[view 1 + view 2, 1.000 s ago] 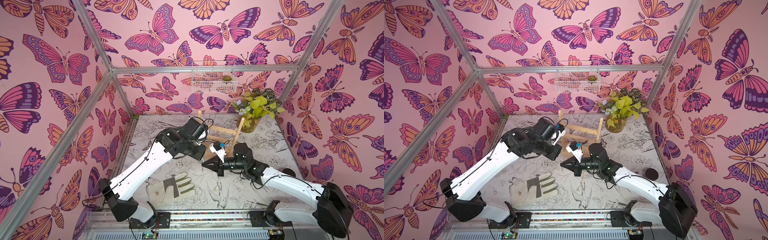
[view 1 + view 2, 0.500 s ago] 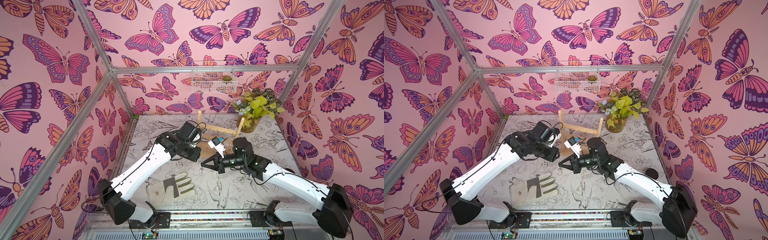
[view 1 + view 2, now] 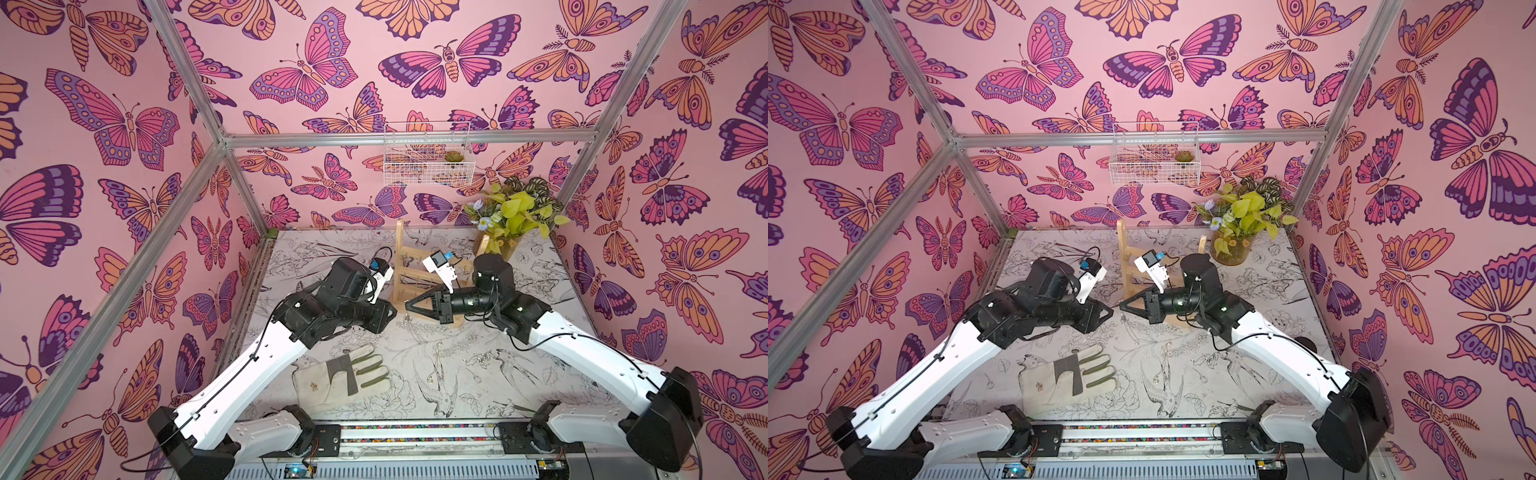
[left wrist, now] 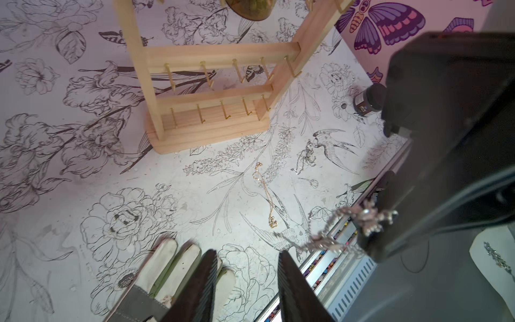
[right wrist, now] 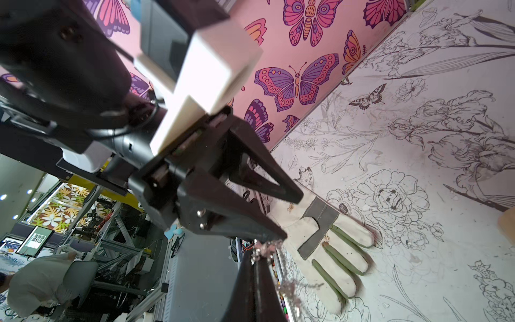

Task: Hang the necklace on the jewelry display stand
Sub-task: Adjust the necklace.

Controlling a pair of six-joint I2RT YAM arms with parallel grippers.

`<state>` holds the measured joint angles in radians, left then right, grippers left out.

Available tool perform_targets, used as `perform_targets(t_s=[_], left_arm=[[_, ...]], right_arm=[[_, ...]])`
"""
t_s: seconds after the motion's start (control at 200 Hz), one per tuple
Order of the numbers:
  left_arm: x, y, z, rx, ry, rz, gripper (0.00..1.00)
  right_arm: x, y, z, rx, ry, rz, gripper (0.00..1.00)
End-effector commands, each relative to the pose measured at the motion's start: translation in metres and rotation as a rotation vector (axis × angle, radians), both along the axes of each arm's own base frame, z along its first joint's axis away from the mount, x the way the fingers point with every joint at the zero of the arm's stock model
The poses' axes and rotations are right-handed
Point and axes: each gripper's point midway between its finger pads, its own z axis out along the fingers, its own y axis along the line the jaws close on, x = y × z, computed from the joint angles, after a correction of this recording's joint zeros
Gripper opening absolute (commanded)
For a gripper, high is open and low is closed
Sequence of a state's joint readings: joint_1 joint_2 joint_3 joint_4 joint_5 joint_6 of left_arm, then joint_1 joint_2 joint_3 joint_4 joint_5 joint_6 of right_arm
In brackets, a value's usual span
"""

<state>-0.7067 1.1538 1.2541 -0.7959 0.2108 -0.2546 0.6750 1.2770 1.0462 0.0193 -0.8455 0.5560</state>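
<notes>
The silver necklace's hanging chain falls short of my left gripper's finger gap, so it should move closer and close around the chain (image 4: 316, 244).
A silver necklace (image 4: 367, 216) is pinched at the tip of my right gripper (image 5: 262, 252), which is shut on it; its chain (image 5: 289, 287) dangles below the fingers. My left gripper (image 4: 248, 278) stands open with nothing between its fingers, tip to tip with the right gripper (image 3: 409, 306) and just left of it in both top views. The left gripper (image 3: 390, 312) hovers above the table. The jewelry display stand (image 3: 415, 266) is light wood with rows of gold hooks (image 4: 223, 110); it stands right behind both grippers (image 3: 1123, 306).
A work glove (image 3: 345, 374) lies at the front. A gold chain (image 4: 264, 192) and a silver heap (image 4: 306, 156) lie on the table before the stand. A potted plant (image 3: 515, 216) stands back right, a wire basket (image 3: 428, 158) hangs on the wall, a dark jar (image 4: 367, 99) sits at the right.
My left gripper's jaws have opened from nearly shut, and that arm has drawn back a little to the left. The right gripper stays shut on the necklace, tip slightly raised.
</notes>
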Motion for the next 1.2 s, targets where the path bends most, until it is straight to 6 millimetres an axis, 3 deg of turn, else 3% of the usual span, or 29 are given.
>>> perform_targets(t_s=[0.0, 0.265, 0.436, 1.192], left_arm=[[-0.002, -0.017, -0.001, -0.064, -0.015, -0.052, 0.39], [0.006, -0.011, 0.0, -0.061, -0.068, -0.006, 0.42], [0.005, -0.009, 0.007, -0.072, -0.084, -0.003, 0.38], [0.001, -0.02, 0.013, -0.149, -0.09, -0.032, 0.39]], right_arm=[[-0.004, 0.001, 0.009, 0.01, 0.041, 0.039, 0.0], [-0.002, 0.002, 0.011, -0.006, 0.069, 0.046, 0.0], [0.0, -0.002, 0.01, -0.034, 0.042, 0.009, 0.0], [-0.002, 0.001, 0.016, 0.013, 0.072, 0.028, 0.0]])
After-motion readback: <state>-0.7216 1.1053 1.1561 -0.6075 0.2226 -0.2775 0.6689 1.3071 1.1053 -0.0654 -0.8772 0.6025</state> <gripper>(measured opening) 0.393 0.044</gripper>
